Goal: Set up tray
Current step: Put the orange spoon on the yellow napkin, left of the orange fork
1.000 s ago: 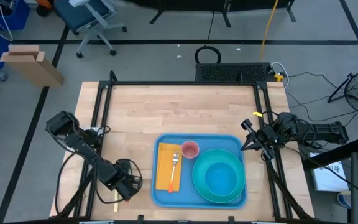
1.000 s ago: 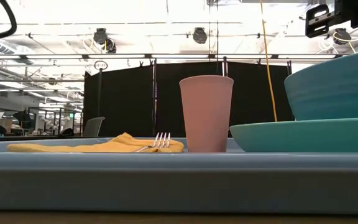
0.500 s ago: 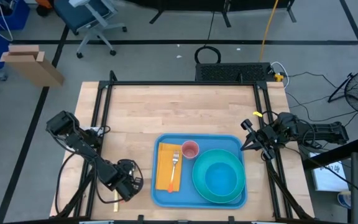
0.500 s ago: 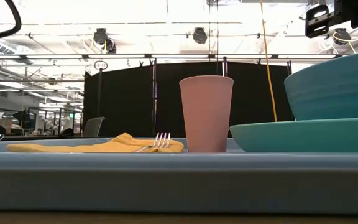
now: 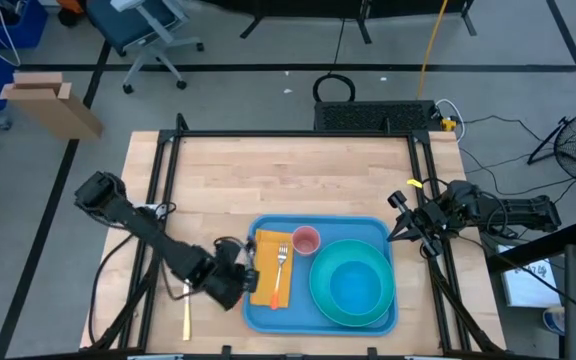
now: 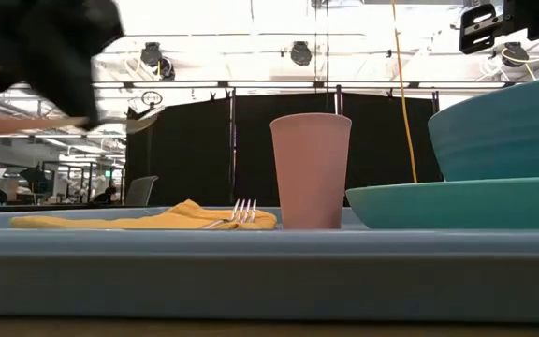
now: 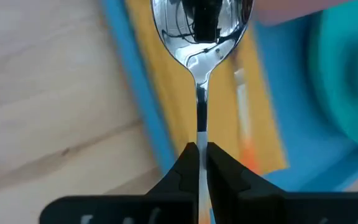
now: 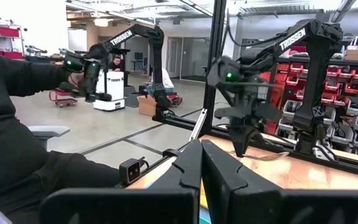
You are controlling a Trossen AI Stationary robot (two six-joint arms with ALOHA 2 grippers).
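Observation:
The spoon, now hanging above the napkin, is to go on the yellow napkin (image 5: 271, 273) (image 7: 220, 109) beside the orange-handled fork, opposite the teal plate's side. Next, I release it there with my left gripper.
The light-blue tray (image 5: 371, 232) lies on the near middle of the table. On it are a yellow napkin (image 5: 265, 262) with an orange-handled fork (image 5: 281, 268), a pink cup (image 5: 306, 240) and a teal bowl on a teal plate (image 5: 350, 283). My left gripper (image 5: 236, 283) is over the tray's left rim, shut on a shiny spoon (image 7: 202, 28) whose bowl hangs above the napkin. My right gripper (image 5: 403, 226) waits by the tray's far right corner, shut and holding nothing. My left gripper pinches the spoon's thin handle (image 7: 201, 127) between its two fingers (image 7: 185, 165). It reaches down at a slant from the table's left, with the fingers crosswise to the spoon. The spoon lies about level across their tips, bowl out to one side, lifted clear above the tray rim and napkin.
A thin pale-yellow utensil (image 5: 186, 316) lies on the wood left of the tray, near the table's near edge. The far half of the table (image 5: 288, 170) is bare wood. Black frame rails run along the left and right sides.
My left gripper has moved toward the table's right, from above the pale utensil to the tray's left rim, carrying the spoon lifted clear of the table. It now shows at the low view's upper left.

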